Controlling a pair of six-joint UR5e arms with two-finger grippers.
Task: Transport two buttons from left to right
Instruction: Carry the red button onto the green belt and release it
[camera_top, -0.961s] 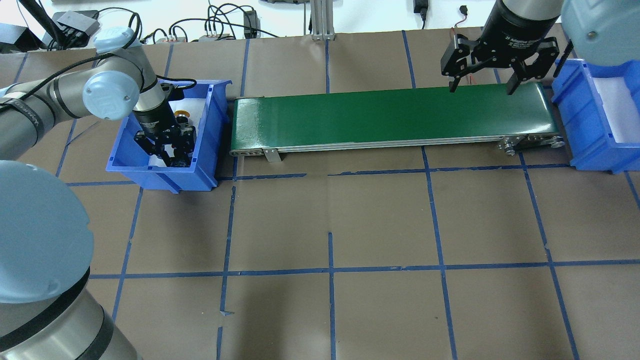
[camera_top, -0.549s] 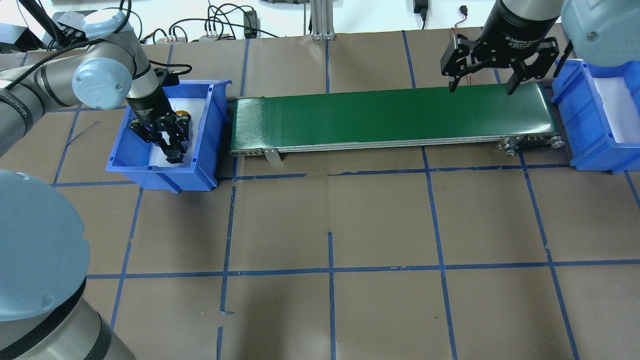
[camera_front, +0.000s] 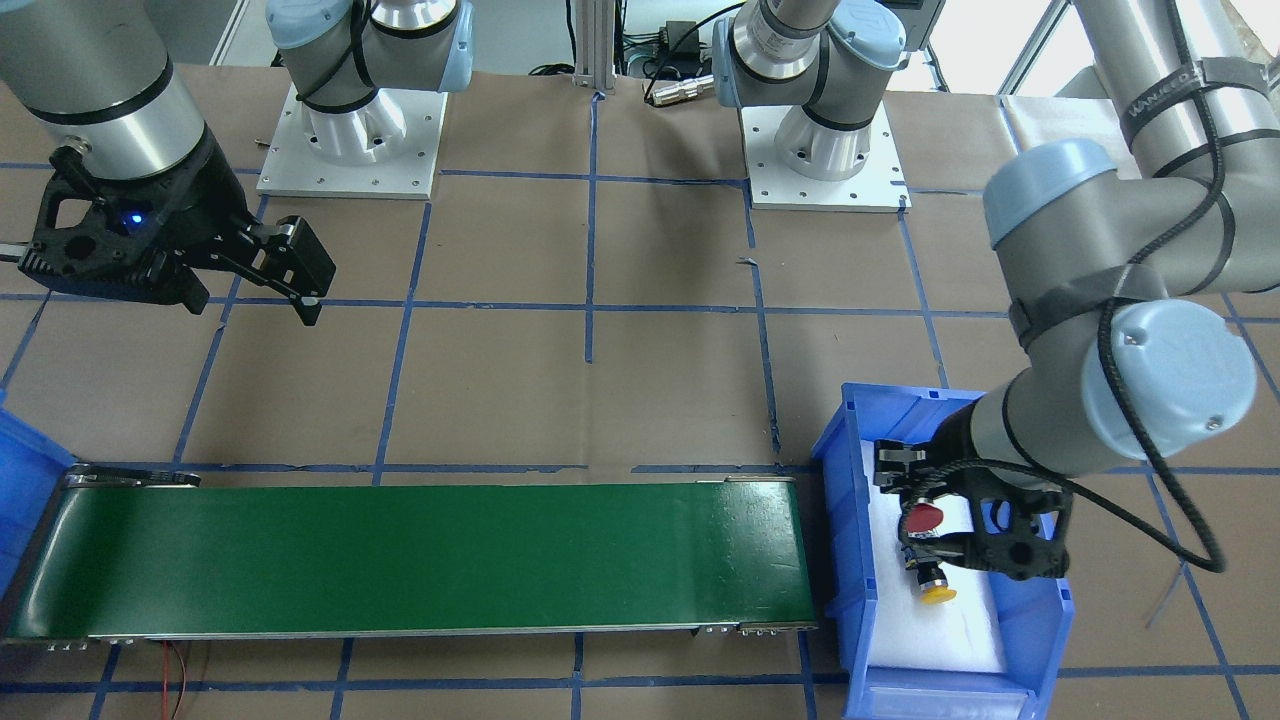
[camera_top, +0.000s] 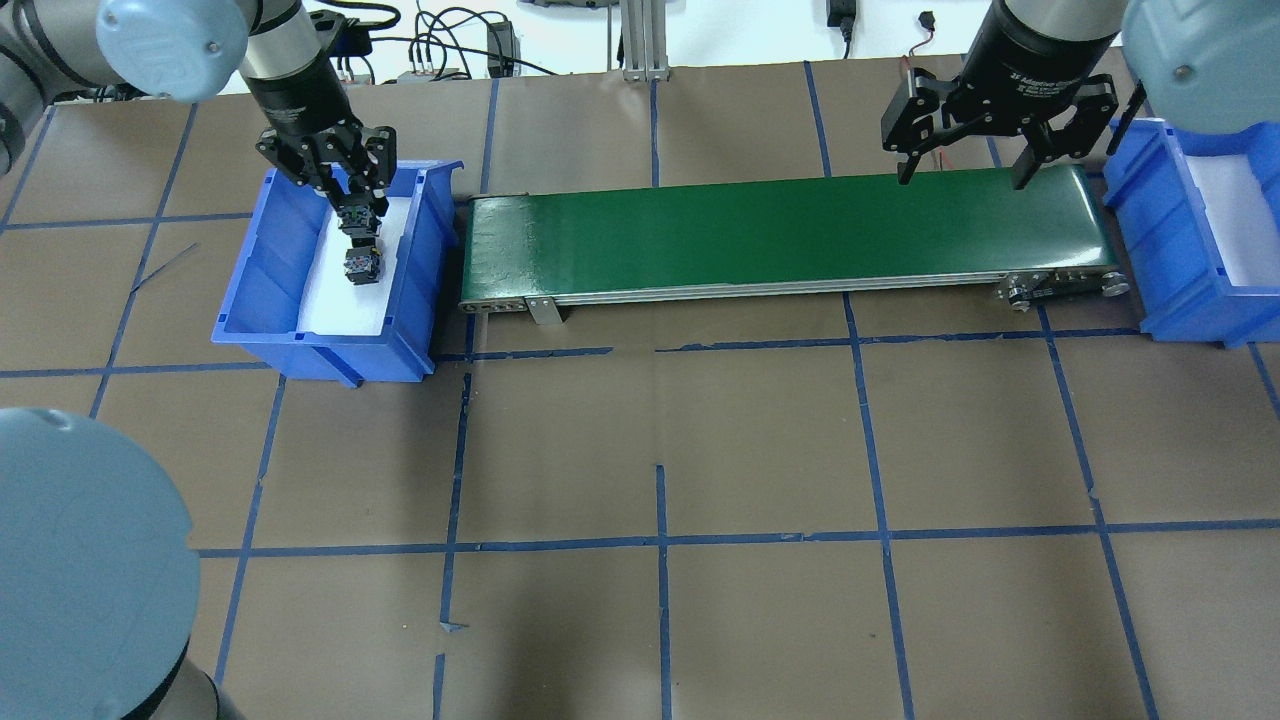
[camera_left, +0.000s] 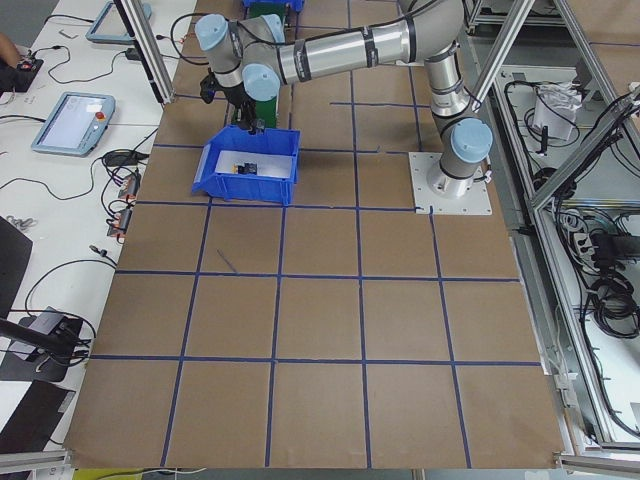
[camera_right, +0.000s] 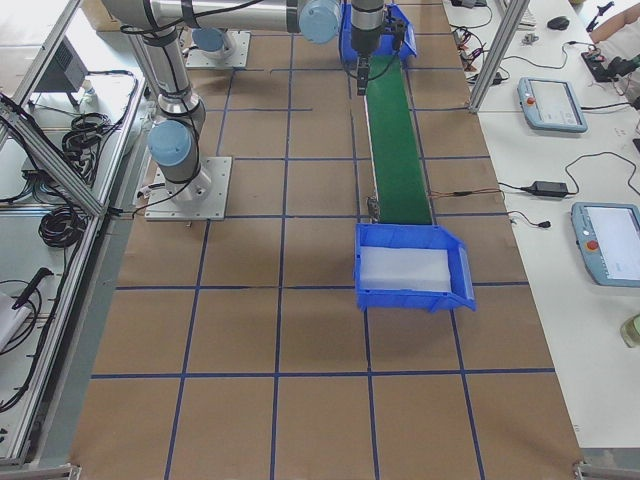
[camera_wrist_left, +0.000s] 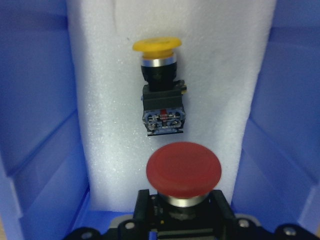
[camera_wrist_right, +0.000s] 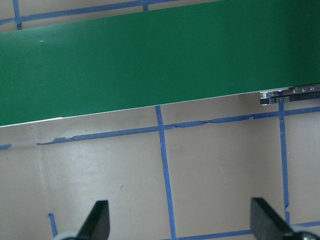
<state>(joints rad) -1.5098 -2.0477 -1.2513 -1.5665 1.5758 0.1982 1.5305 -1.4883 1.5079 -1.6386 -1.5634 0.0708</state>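
The red-capped button will go down from my left gripper onto the green conveyor belt (camera_front: 683, 545), close to the bin of the yellow-capped button.
My left gripper (camera_top: 357, 212) hangs above the left blue bin (camera_top: 240, 322), shut on the body of the red-capped button (camera_wrist_left: 183, 172). Its red cap (camera_front: 922, 518) shows just under the fingers in the front-facing view. The yellow-capped button (camera_wrist_left: 158, 90) lies on its side on the white foam inside that bin, directly below the held one, with its cap (camera_front: 937, 594) pointing away from the robot. My right gripper (camera_top: 965, 178) is open and holds nothing. It hovers over the bare table on the robot's side of the green conveyor belt (camera_top: 780, 230), fingers (camera_wrist_right: 99, 221) spread wide.
A second blue bin (camera_top: 1180, 300) with white foam stands past the belt's right end. The conveyor (camera_front: 420, 560) spans the gap between the two bins. Brown paper with blue tape lines covers the table. Cables lie along the far edge.
The left gripper has risen out of the bin with the red button in it and has shifted toward the bin's far end. The right gripper has not moved.
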